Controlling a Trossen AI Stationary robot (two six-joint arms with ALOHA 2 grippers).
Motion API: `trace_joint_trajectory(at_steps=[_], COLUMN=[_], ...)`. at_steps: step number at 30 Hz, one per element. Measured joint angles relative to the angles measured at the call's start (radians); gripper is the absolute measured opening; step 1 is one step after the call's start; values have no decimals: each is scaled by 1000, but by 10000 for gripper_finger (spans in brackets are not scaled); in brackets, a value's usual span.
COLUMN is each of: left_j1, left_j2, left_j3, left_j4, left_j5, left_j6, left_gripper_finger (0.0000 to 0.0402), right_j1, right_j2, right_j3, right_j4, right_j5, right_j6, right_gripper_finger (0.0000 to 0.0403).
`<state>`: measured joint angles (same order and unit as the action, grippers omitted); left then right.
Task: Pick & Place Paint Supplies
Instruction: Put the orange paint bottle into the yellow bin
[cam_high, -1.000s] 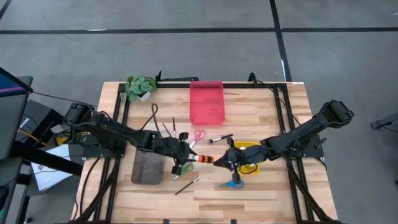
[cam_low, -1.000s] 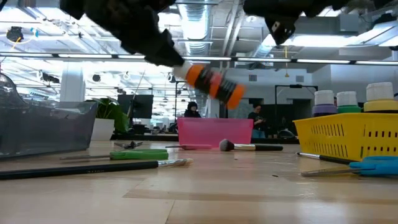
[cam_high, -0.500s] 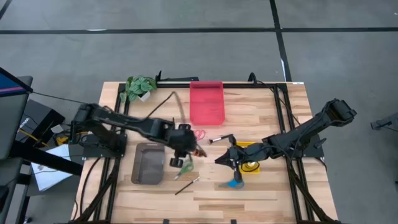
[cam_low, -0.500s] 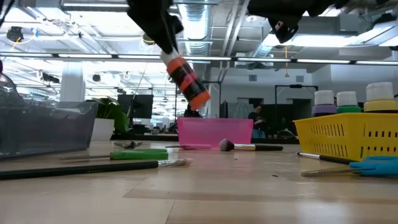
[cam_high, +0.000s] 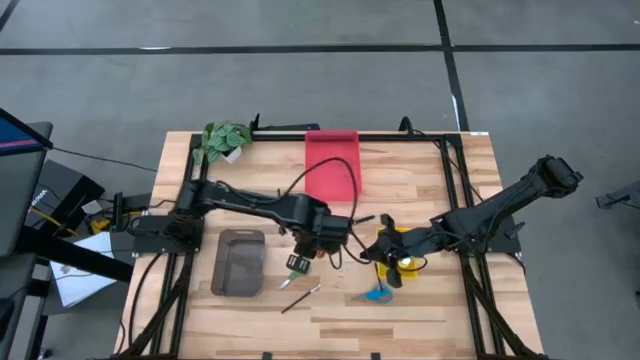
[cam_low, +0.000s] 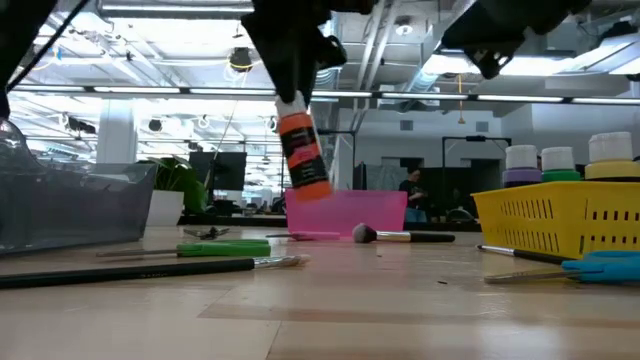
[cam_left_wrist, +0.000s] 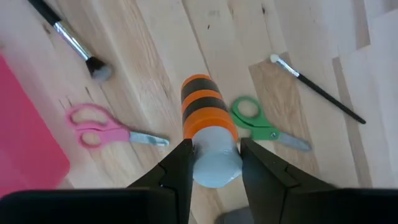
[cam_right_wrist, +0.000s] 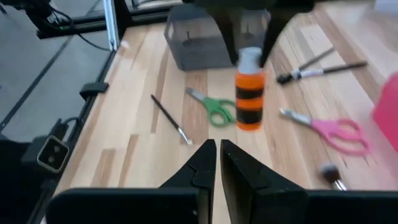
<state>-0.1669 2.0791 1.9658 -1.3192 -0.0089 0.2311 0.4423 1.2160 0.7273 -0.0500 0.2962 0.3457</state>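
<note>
Next, my left gripper sets the orange paint bottle down on the wood (cam_high: 308, 246) (cam_left_wrist: 198, 117) between the green scissors and the pink scissors.
An orange paint bottle (cam_low: 303, 150) with black bands and a white cap hangs cap-up over the middle of the table, with my left gripper (cam_left_wrist: 214, 155) shut on it and pointing straight down. In the high view the left gripper (cam_high: 320, 240) hides the bottle. My right gripper (cam_right_wrist: 217, 155) is shut and empty. It stands a little to the bottle's right, by the yellow tray (cam_high: 405, 262). Green scissors (cam_left_wrist: 261, 124), pink scissors (cam_left_wrist: 102, 127) and thin brushes (cam_left_wrist: 314, 87) lie flat on the wood below. My left gripper pinches the bottle's white cap (cam_left_wrist: 214, 165) between its two fingers (cam_left_wrist: 180, 168), one on each side. The fingers come from above, pointing down. The bottle hangs below them, nearly upright with its base (cam_low: 312, 185) down, lifted clear of the table.
A red tray (cam_high: 335, 165) stands at the far middle, a grey tray (cam_high: 238, 262) at the near left and a potted plant (cam_high: 225, 140) at the far left. Blue scissors (cam_high: 378, 295) lie near the yellow tray, which holds capped bottles (cam_low: 555, 165). A brush (cam_high: 300, 292) lies near the front.
My left gripper has risen and gone toward the table's right and far side, tipping from level to pointing straight down. The orange bottle has swung with it from lying level to hanging nearly upright. My right gripper has drawn back a little toward the right, still shut.
</note>
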Motion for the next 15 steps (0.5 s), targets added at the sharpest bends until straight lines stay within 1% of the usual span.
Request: trace_joint_trajectory(at_steps=[2, 5, 8, 10, 15], left_j1=[0, -2, -2, -2, 3], left_j2=[36, 77, 97, 106, 110], left_j3=[42, 66, 69, 69, 68], left_j4=[-35, -58, -65, -57, -40], left_j5=[14, 17, 23, 42, 43], left_j6=[1, 7, 8, 11, 21], left_gripper_finger=[103, 103, 103, 103, 103], right_j1=[16, 47, 73, 85, 98], right_j2=[-17, -40, -51, -59, -60], right_j3=[1, 1, 1, 0, 1], right_j4=[-20, -47, -50, -48, -47], right_j5=[21, 57, 94, 106, 135], right_j6=[11, 14, 14, 14, 14], right_gripper_finger=[20, 18, 17, 17, 17])
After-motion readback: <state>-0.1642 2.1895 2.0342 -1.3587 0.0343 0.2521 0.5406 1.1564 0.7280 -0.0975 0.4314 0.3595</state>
